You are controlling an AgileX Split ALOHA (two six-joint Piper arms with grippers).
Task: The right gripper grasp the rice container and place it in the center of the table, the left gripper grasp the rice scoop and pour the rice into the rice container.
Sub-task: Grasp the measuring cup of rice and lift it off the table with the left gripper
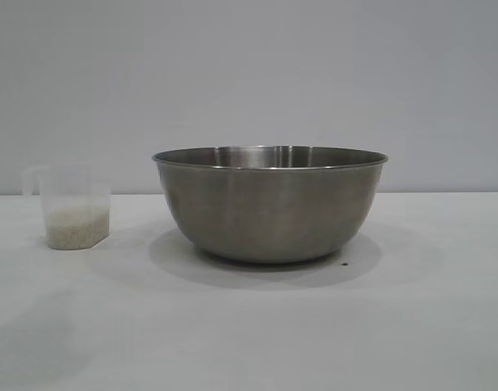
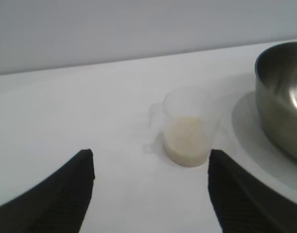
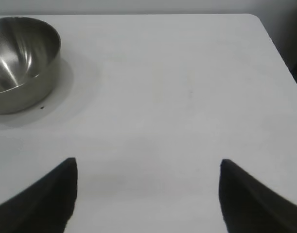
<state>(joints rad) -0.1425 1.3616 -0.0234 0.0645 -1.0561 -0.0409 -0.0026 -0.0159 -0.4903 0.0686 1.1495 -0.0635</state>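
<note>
I should close my left gripper on the handle of the rice scoop (image 1: pixel 27 181) (image 2: pixel 152 115), which sticks out on the side away from the steel bowl.
The rice container (image 1: pixel 270 204), a large steel bowl, stands on the white table (image 1: pixel 249 326) near its middle. It also shows in the left wrist view (image 2: pixel 282 97) and the right wrist view (image 3: pixel 22 60). The rice scoop (image 1: pixel 69 205), a small translucent cup with rice (image 1: pixel 76 226) in its bottom, stands left of the bowl. My left gripper (image 2: pixel 150 162) is open and empty, short of the scoop (image 2: pixel 188 127), which lies ahead between the two fingers' lines. My right gripper (image 3: pixel 148 167) is open and empty over bare table, away from the bowl. Neither gripper shows in the exterior view.
A small dark speck (image 1: pixel 344 263) lies on the table by the bowl's base. The table's far edge and rounded corner (image 3: pixel 255 19) show in the right wrist view. A plain grey wall (image 1: pixel 249 73) stands behind the table.
</note>
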